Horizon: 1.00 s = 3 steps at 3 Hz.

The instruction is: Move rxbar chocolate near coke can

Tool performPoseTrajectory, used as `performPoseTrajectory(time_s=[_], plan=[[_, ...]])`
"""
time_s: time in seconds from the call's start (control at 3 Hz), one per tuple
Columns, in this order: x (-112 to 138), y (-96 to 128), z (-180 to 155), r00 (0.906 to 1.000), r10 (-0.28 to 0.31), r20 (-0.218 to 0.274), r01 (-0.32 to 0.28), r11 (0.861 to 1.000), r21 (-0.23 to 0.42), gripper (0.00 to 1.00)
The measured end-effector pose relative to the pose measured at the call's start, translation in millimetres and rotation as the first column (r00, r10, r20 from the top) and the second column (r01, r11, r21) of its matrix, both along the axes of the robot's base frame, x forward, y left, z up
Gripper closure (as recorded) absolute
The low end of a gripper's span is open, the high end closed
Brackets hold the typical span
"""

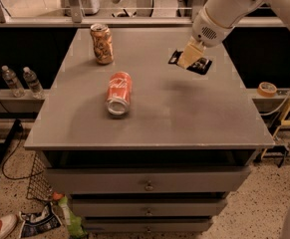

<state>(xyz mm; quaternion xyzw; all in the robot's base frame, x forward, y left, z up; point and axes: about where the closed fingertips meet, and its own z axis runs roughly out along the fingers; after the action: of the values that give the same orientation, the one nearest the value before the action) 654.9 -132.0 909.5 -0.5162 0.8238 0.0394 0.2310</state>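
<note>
My gripper is going to put the rxbar chocolate, now held above the table, down on the grey table (160, 99) close beside the coke can.
The rxbar chocolate (202, 65), a flat black wrapper, is held in my gripper (189, 59) above the right rear part of the grey table (194, 118). The gripper's tan fingers (186, 59) are shut on the bar near its middle, and its shadow falls on the table just below. The coke can (118, 92), red with white script, lies on its side left of the table's middle, open end toward the front. The gripper is well to the right of it and farther back.
A tan-and-orange patterned can (101, 44) stands upright at the table's rear left, behind the coke can. Two water bottles (22, 81) stand on a low shelf to the left. A tape roll (267, 88) lies on a ledge at right. Drawers (147, 183) sit under the tabletop.
</note>
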Motion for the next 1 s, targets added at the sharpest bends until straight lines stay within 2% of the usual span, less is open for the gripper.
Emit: performPoseTrajectory(time_s=[0.33,0.67,1.0], plan=[[-13.7,2.3,-13.9,0.9979,0.06,-0.026,-0.061,0.998,-0.036,1.0],[-37.4,12.4,-31.9,0.9896,0.131,-0.059,-0.134,0.989,-0.061,1.0],[-57.0,29.2,-51.5,0.9732,0.204,-0.105,-0.212,0.975,-0.064,1.0]])
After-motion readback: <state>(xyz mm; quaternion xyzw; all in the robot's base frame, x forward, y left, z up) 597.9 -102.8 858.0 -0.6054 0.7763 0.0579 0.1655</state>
